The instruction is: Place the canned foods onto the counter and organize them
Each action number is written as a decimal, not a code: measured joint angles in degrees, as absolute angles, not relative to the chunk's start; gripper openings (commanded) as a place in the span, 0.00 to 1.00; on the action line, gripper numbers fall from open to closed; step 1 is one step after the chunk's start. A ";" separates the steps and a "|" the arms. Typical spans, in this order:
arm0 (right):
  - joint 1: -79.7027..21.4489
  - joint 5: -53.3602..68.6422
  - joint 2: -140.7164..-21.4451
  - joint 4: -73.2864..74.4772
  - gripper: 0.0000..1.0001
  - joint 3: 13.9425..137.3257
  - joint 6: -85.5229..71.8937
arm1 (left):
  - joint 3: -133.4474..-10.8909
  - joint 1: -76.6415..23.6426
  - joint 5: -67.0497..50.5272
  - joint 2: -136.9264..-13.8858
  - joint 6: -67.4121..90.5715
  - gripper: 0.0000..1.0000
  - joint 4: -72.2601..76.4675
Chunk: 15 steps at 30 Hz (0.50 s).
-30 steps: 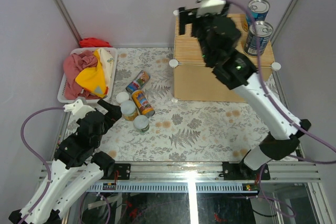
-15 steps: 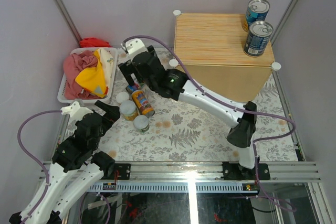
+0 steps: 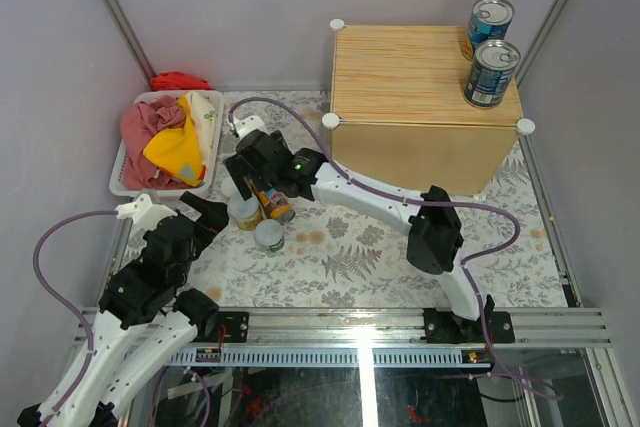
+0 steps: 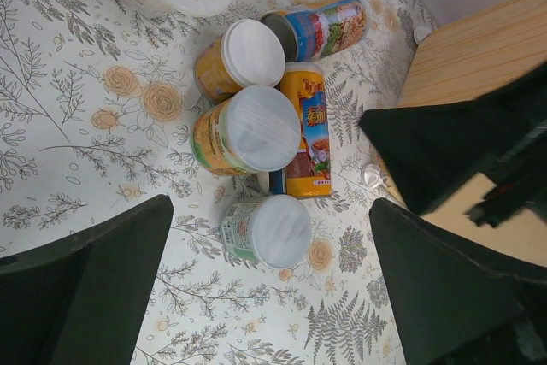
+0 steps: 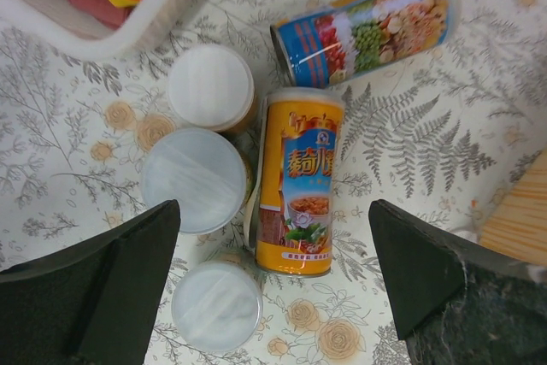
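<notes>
The orange-yellow can has a blue label (image 3: 266,195) (image 5: 299,165). Next, my right gripper closes across it, near its middle but a little toward the clear lid.
Two blue-labelled tins (image 3: 491,19) (image 3: 492,72) stand on the right end of the wood-grain counter (image 3: 420,72). The other cans cluster on the floral table. A slim multicoloured can (image 5: 367,27) and an orange-yellow can (image 5: 299,181) lie on their sides. Two white-lidded jars (image 5: 209,87) (image 5: 195,179) and a short pale-lidded can (image 5: 218,305) stand upright. My right gripper (image 3: 258,179) hovers open right above this cluster, the orange-yellow can between its fingers (image 5: 273,288). My left gripper (image 3: 200,219) is open and empty, just left of the cluster; the short can (image 4: 272,230) lies ahead of it (image 4: 269,297).
A white plastic basket (image 3: 125,162) with red and yellow cloths sits at the far left; its rim shows in the right wrist view (image 5: 128,19). A red cloth (image 3: 180,80) lies behind it. The counter's near left knob (image 3: 330,120) is close to the right arm.
My right arm has swung from above the counter down and left to the cans on the table. The left arm has hardly moved. No can has shifted.
</notes>
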<state>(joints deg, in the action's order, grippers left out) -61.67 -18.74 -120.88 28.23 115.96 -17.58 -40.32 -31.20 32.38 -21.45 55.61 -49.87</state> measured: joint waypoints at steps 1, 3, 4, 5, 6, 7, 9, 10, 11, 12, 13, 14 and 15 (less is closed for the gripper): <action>-61.67 -18.63 -121.64 28.25 0.99 115.94 -17.96 | -40.32 -31.20 32.38 -21.45 55.59 1.00 -49.84; -61.67 -18.39 -123.13 28.25 0.98 115.94 -18.55 | -40.32 -31.20 32.38 -21.45 55.59 1.00 -49.87; -61.67 -18.31 -123.90 28.23 0.98 115.94 -18.72 | -40.32 -31.20 32.38 -21.45 55.59 1.00 -49.87; -61.67 -18.31 -124.51 28.23 0.98 115.94 -18.90 | -40.32 -31.20 32.38 -21.45 55.59 1.00 -49.87; -61.67 -18.33 -125.16 28.21 0.98 115.94 -19.11 | -40.32 -31.20 32.38 -21.45 55.57 1.00 -49.84; -61.67 -18.35 -125.82 28.21 0.98 115.94 -19.31 | -40.32 -31.20 32.38 -21.45 55.57 1.00 -49.87; -61.67 -18.50 -126.96 28.12 0.98 115.92 -19.68 | -40.32 -31.20 32.38 -21.45 55.57 1.00 -49.87; -61.63 -18.68 -127.42 27.97 0.98 115.81 -19.94 | -40.32 -31.20 32.38 -21.39 55.55 1.00 -49.84; -61.56 -18.85 -127.70 27.90 0.97 115.68 -20.14 | -40.32 -31.20 32.38 -21.26 55.55 1.00 -49.87; -61.49 -18.96 -127.94 27.79 0.97 115.37 -20.45 | -40.32 -31.20 32.38 -21.12 55.55 1.00 -49.87; -61.41 -18.98 -128.07 27.66 0.97 115.13 -20.69 | -40.32 -31.20 32.38 -20.93 55.55 1.00 -49.84; -61.28 -18.98 -128.25 27.35 0.97 114.85 -21.08 | -40.32 -31.20 32.38 -20.75 55.55 1.00 -49.87; -61.06 -18.98 -128.42 27.14 0.96 114.67 -21.45 | -40.32 -31.20 32.38 -20.58 55.55 1.00 -49.84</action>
